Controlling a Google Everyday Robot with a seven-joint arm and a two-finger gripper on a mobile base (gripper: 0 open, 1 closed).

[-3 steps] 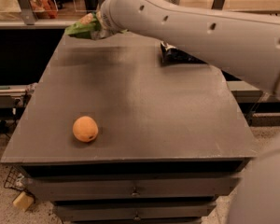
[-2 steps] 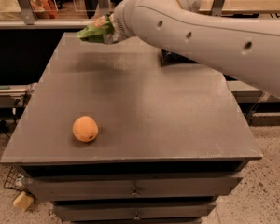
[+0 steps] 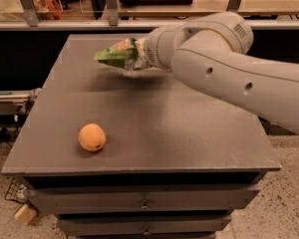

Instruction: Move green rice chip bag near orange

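Observation:
My gripper will let go of the green rice chip bag on the grey table [image 3: 132, 92], a little behind the orange and toward the middle.
The green rice chip bag [image 3: 117, 54] hangs in the air above the far middle of the grey table [image 3: 189, 133], held at its right end. My gripper [image 3: 139, 58] is shut on the bag, mostly hidden behind my white arm [image 3: 224, 68], which reaches in from the right. The orange [image 3: 92, 137] lies on the table near the front left, well below and in front of the bag, apart from it.
The table has drawers [image 3: 144, 203] under its front edge. A low shelf and glass rail [image 3: 65, 24] run behind the table. A small pale object [image 3: 25, 214] lies on the floor at the front left.
My arm has carried the green bag from the table's far left edge toward the middle and forward, closer to the orange. The orange has not moved.

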